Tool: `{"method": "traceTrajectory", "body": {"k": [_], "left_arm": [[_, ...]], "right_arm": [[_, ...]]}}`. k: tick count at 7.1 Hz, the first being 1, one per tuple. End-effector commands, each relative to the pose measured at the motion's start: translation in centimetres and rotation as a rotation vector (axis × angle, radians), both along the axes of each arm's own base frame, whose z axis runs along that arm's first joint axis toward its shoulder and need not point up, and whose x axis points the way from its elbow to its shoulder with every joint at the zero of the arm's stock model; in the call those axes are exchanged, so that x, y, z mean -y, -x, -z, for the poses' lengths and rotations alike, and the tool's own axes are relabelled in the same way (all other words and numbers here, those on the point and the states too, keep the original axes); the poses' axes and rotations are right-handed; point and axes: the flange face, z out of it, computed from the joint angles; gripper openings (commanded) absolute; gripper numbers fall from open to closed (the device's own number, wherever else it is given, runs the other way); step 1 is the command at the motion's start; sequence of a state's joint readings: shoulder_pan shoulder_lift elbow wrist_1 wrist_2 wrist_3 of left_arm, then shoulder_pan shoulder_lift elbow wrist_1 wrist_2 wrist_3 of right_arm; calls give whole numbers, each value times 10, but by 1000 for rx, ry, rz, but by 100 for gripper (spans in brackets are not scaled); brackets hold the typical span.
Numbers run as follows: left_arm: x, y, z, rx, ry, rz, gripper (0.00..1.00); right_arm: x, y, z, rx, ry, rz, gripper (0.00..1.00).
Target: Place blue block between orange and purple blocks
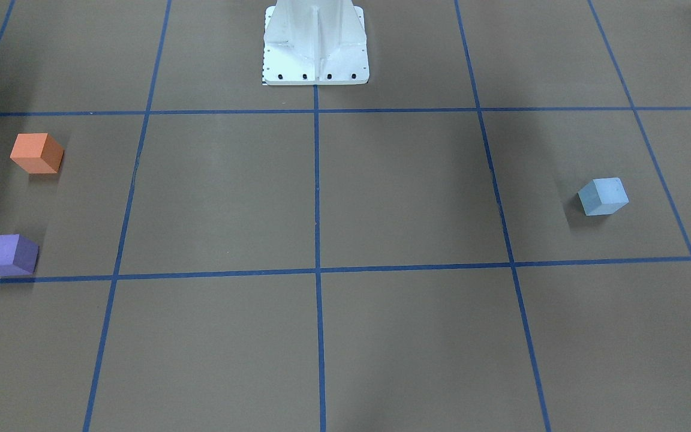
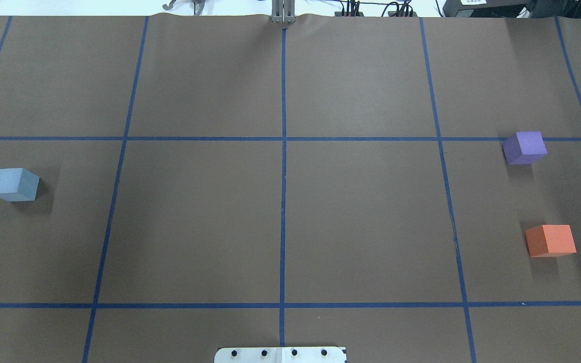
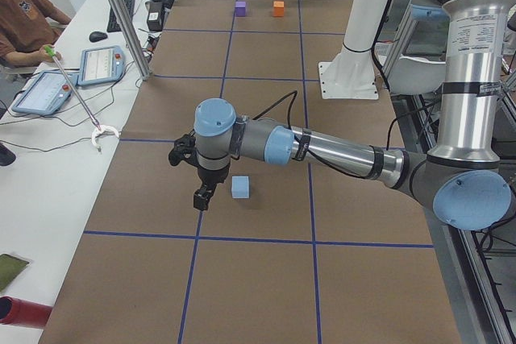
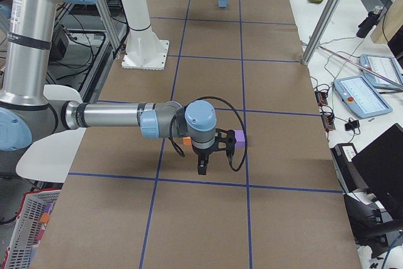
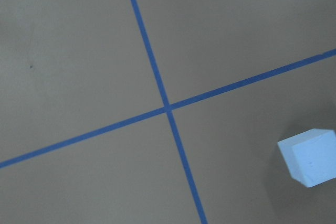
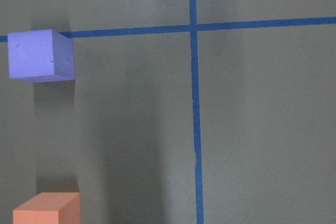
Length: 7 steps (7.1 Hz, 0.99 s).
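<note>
Next, I move my left gripper to the blue block's upper part [image 1: 609,191] [image 5: 318,157] and close it there, with its fingers on two opposite sides.
The blue block [image 1: 603,196] sits alone on the brown table on my left side; it also shows in the overhead view [image 2: 14,184] and the left wrist view [image 5: 310,157]. The orange block [image 1: 36,153] and the purple block [image 1: 8,255] sit on my right side with a gap between them [image 2: 550,240] [image 2: 524,147]. My left gripper [image 3: 203,197] hangs high above the table, well clear of the blue block [image 3: 240,188]. My right gripper [image 4: 201,167] hangs over the table next to the purple block [image 4: 239,137]. I cannot tell whether either gripper is open or shut.
The white robot pedestal [image 1: 315,45] stands at the table's middle edge. Blue tape lines [image 2: 283,151] form a grid on the table. A side bench with tablets [image 3: 101,64], a metal post [image 3: 121,14] and a seated operator [image 3: 24,14] lies along the table's side across from the pedestal.
</note>
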State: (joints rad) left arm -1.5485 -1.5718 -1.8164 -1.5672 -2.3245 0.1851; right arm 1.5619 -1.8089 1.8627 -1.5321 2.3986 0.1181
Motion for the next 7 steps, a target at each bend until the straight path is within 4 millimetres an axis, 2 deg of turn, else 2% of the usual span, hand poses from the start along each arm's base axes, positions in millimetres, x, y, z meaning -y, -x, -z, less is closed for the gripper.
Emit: {"method": "traceTrajectory", "body": {"k": [1, 2, 3, 4, 5, 7], "left_arm": [[3, -72, 21, -124, 184, 43, 100], [2, -117, 33, -159, 245, 107, 100], [-3, -146, 31, -185, 281, 168, 100], [-10, -171, 23, -149, 306, 215, 100], [-12, -188, 17, -101, 318, 251, 100], [-19, -236, -6, 5, 304, 244, 100]], "right_arm": [[-2, -1, -1, -5, 0, -2, 100], [-1, 0, -2, -9, 5, -2, 100], [-1, -1, -1, -10, 3, -3, 100], [-1, -1, -1, -12, 3, -3, 100], [-1, -1, -1, -12, 3, -3, 100], [-3, -1, -2, -4, 6, -3, 100]]}}
